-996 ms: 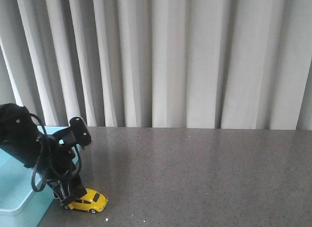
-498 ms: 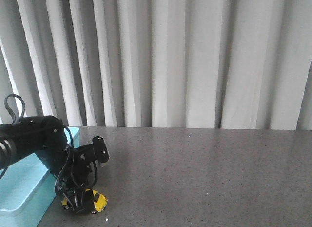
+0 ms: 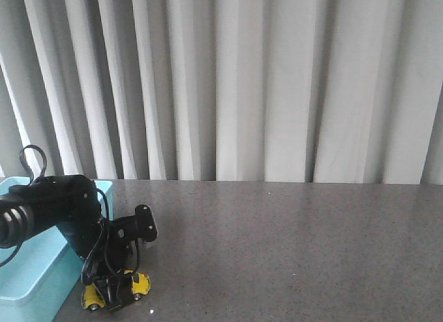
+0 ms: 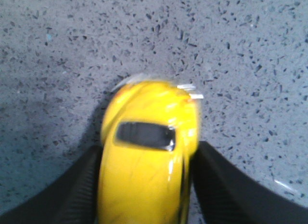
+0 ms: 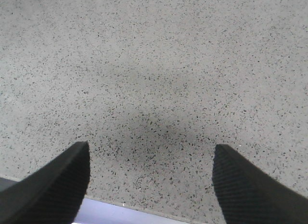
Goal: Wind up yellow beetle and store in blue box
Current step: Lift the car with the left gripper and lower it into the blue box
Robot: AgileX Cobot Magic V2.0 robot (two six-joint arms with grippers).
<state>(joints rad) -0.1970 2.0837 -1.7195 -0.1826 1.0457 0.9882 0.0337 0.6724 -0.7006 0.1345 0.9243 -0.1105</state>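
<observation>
The robot's left gripper will release the yellow beetle on the bare bottom of the blue box [image 3: 25,269], halfway between the long sides of the box.
The yellow beetle [image 3: 142,284] stands on the grey table at the front left, just right of the blue box [image 3: 31,277]. My left gripper [image 3: 114,294] reaches down over it and hides most of it in the front view. In the left wrist view the beetle [image 4: 144,180] fills the space between the two black fingers, with its dark window facing up toward the wrist. The left gripper [image 4: 149,149] presses against both of its sides. My right gripper [image 5: 150,147] is open and empty above bare table; it does not show in the front view.
The speckled grey table [image 3: 291,246] runs back to a wall of pale curtains [image 3: 242,86]. The table's front edge [image 5: 134,215] lies just under the right gripper's fingers. The blue box sits at the table's left edge.
My left arm has swung over and lowered onto the beetle, and its fingers have closed round it. The beetle has turned a little, bringing its left end nearer the front, and shifted slightly left.
</observation>
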